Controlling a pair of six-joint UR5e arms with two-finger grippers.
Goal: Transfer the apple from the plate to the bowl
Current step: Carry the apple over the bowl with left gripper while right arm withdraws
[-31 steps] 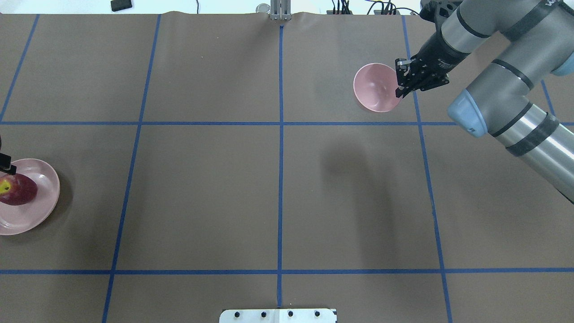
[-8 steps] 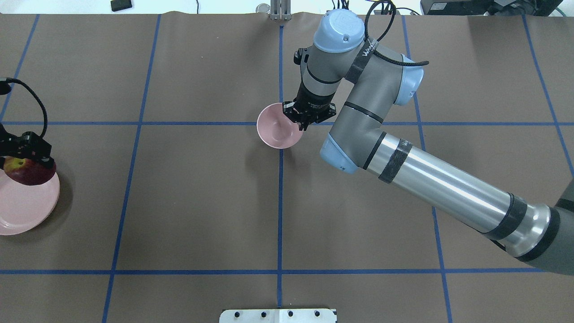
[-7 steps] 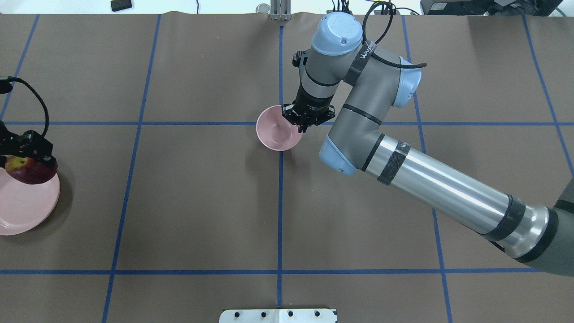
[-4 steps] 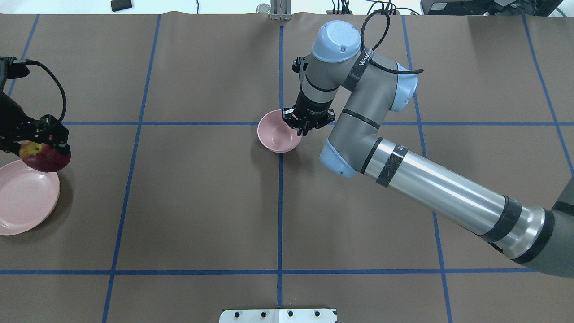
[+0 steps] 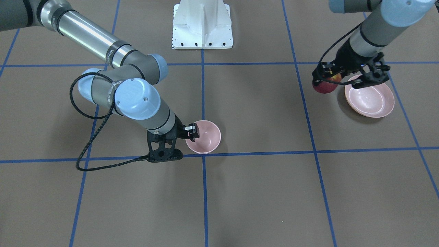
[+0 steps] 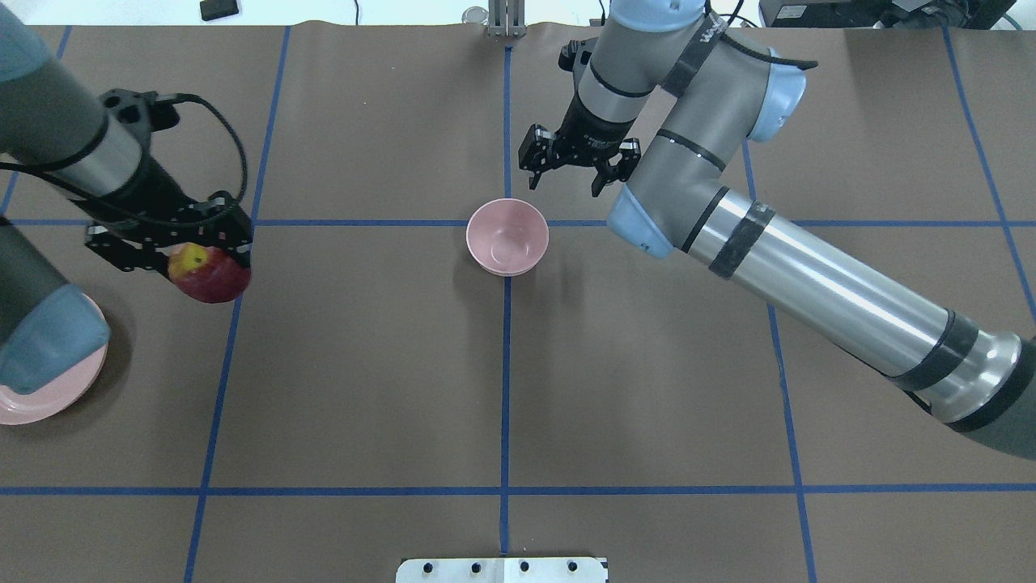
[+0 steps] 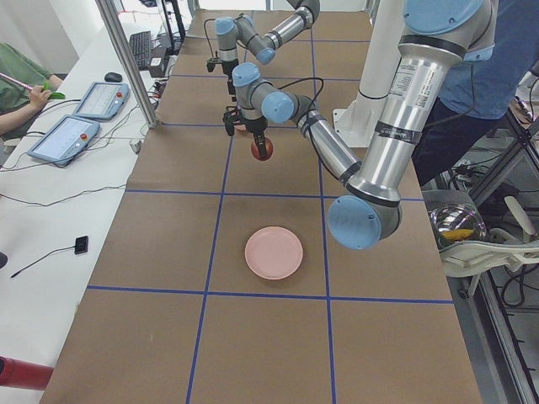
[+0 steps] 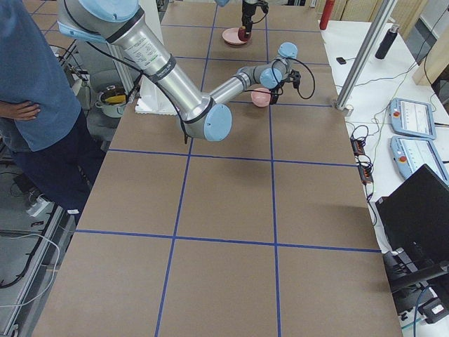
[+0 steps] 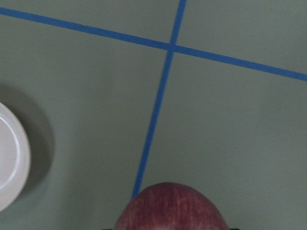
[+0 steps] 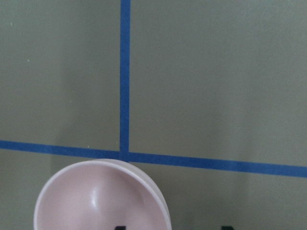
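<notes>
The robot's left gripper will let go of the dark red apple inside the small pink bowl point(image 5: 202, 136) by the blue tape crossing.
The dark red apple point(image 6: 215, 282) with its yellow patch is held in my left gripper point(image 6: 202, 264), which is shut on it above the bare table, right of the plate. It fills the bottom of the left wrist view point(image 9: 170, 208). The pale pink plate point(image 6: 44, 397) lies at the far left, partly under my left arm's elbow, with nothing on it point(image 5: 369, 99). The small deep pink bowl point(image 6: 507, 236) stands upright and empty at the table's centre. My right gripper point(image 6: 566, 185) is open and empty, just beyond the bowl's far rim point(image 10: 100, 201).
Brown paper with blue tape grid lines point(image 6: 505, 364) covers the table. The robot's white base plate point(image 6: 502, 569) is at the near edge. My right arm point(image 6: 809, 283) stretches across the right half. An operator's station lies beyond the far edge point(image 7: 76, 118).
My right gripper set the bowl at the centre, let go of its rim, opened and drew back beyond it. My left gripper lifted the apple off the plate and carried it right.
</notes>
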